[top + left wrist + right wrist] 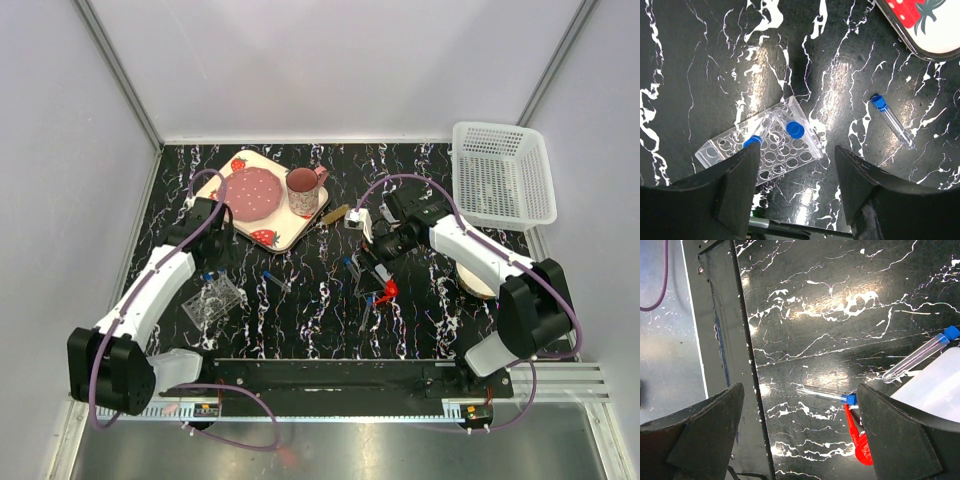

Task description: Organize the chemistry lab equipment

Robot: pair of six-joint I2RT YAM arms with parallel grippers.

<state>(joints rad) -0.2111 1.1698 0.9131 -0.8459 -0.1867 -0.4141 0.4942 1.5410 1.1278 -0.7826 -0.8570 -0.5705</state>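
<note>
Next, I take the corner tube's blue cap [795,130] with my left gripper and stand this tube upright, because the rack's corner tube leans away from the other tube.
A clear plastic tube rack [771,155] lies on the black marbled table with two blue-capped tubes [794,129] in it, one of them leaning. My left gripper [796,156] hangs open just above the rack's near edge and holds nothing. A loose blue-capped tube [892,121] lies to the right of the rack. My right gripper [800,392] is open over another tube [826,394] that lies flat. Beside this tube are the squeeze bottle [932,390] with its red cap [860,440] and one more tube [920,355]. From above, the rack [213,298] sits below the left gripper [213,262].
The strawberry-print tray [283,235] with a pink plate and a mug [303,190] stands at the back left. A wooden-handled tool [335,214] lies beside the tray. A white mesh basket [503,172] sits at the back right. A cream bowl [478,287] lies under the right arm.
</note>
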